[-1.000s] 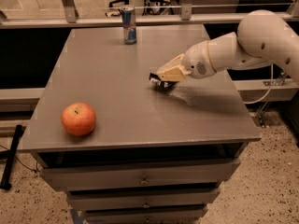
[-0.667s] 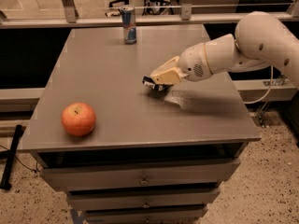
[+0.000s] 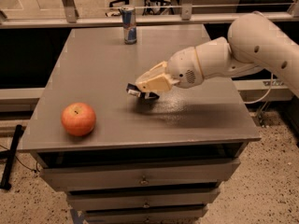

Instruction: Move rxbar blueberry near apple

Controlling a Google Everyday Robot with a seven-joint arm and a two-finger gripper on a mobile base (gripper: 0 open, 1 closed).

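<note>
The rxbar blueberry will go down from my gripper on the grey tabletop [image 3: 119,117] close beside the apple, on the apple's side facing my gripper. The bar is now held just above the tabletop.
A round red-orange apple [image 3: 78,118] sits at the front left of the grey table [image 3: 93,64]. My gripper [image 3: 145,87], at the end of a white arm reaching in from the right, is over the table's middle, to the right of the apple and a little farther back. It is shut on the rxbar blueberry [image 3: 135,91], a small dark bar whose end sticks out to the left of the cream fingers [image 3: 154,82]. The bar is held just above the tabletop; most of it is hidden by the fingers.
A tall blue-and-silver drink can [image 3: 129,25] stands at the back of the table. Drawers [image 3: 140,177] run below the front edge. A railing [image 3: 154,17] lies behind the table. The white arm [image 3: 243,50] spans the right side.
My gripper has carried the bar leftward and toward the front, closer to the apple. The apple and the can have not moved.
</note>
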